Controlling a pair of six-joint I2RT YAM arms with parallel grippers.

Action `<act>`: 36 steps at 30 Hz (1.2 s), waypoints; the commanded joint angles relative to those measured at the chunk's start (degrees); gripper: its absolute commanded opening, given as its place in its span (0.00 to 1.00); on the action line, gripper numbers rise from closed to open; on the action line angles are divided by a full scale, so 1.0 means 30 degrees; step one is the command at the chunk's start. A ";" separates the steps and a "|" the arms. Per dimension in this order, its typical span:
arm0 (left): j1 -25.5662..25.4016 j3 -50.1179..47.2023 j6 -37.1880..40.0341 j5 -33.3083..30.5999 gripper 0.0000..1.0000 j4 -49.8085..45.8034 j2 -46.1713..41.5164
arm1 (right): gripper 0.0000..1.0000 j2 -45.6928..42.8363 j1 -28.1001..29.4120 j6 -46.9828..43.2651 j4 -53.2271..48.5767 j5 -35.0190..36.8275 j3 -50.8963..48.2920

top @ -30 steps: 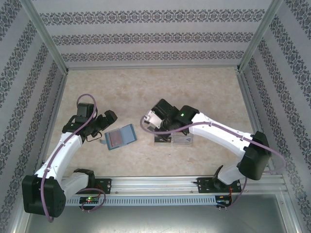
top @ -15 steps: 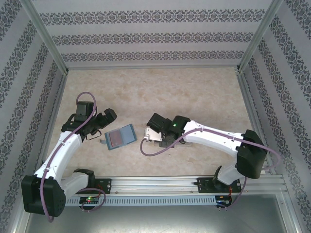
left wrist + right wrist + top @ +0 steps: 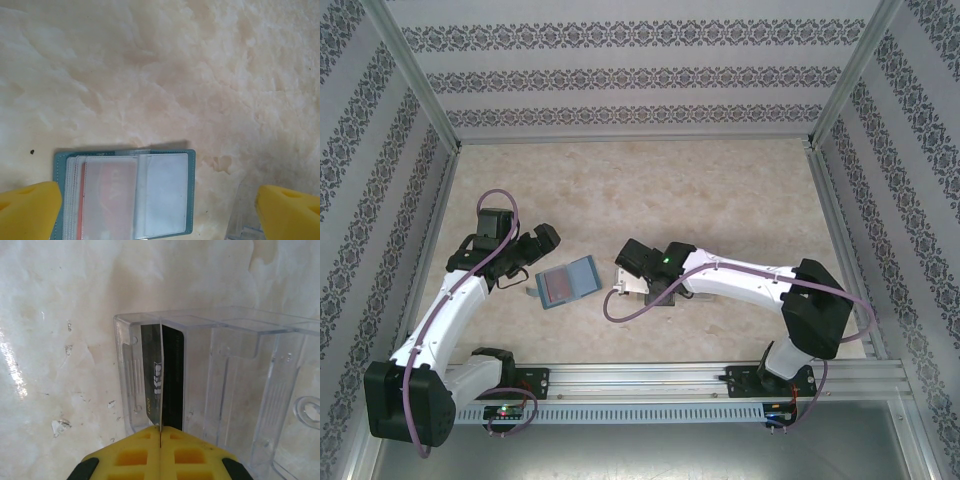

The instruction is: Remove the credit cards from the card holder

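Observation:
Next, my right gripper lets go of the dark printed credit card in the end section of the clear plastic box (image 3: 655, 287) (image 3: 154, 380).
The teal card holder (image 3: 568, 282) lies open on the table, its clear sleeves facing up. One sleeve holds a reddish credit card (image 3: 107, 200). My left gripper (image 3: 532, 262) hovers over the card holder (image 3: 170, 195), open wide, a yellow fingertip (image 3: 30, 202) at each side with nothing between them. My right gripper (image 3: 160, 432) is shut on a dark printed credit card (image 3: 154, 375). It holds that card on edge inside the end compartment of the clear plastic box (image 3: 240, 390). In the top view the right gripper (image 3: 642, 284) is just right of the holder.
The clear compartmented box (image 3: 665, 297) sits under the right arm, near the table's front middle. Patterned walls and metal posts fence the table on three sides. Bare marble-look tabletop stretches behind both arms.
My right arm has swung left and stretched lower over the clear box, carrying the card with it. The left arm and the card holder have stayed put.

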 commanded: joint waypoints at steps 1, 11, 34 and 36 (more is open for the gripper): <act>0.0223 0.0290 0.0419 -0.0261 1.00 -0.0640 -0.0117 | 0.00 0.0409 0.0208 -0.0073 0.0218 0.0882 -0.0356; 0.0230 0.0272 0.0420 -0.0226 1.00 -0.0613 -0.0060 | 0.00 0.0127 -0.0093 -0.0028 -0.0108 0.1478 -0.0387; 0.0223 -0.0007 0.0387 0.0002 1.00 -0.0583 -0.0177 | 0.35 0.1827 -0.0462 0.1486 -0.0027 0.3115 0.1029; 0.0223 0.0002 0.0408 0.0049 1.00 -0.0602 -0.0241 | 0.39 0.1960 -0.0583 0.1616 0.0114 0.3635 0.1143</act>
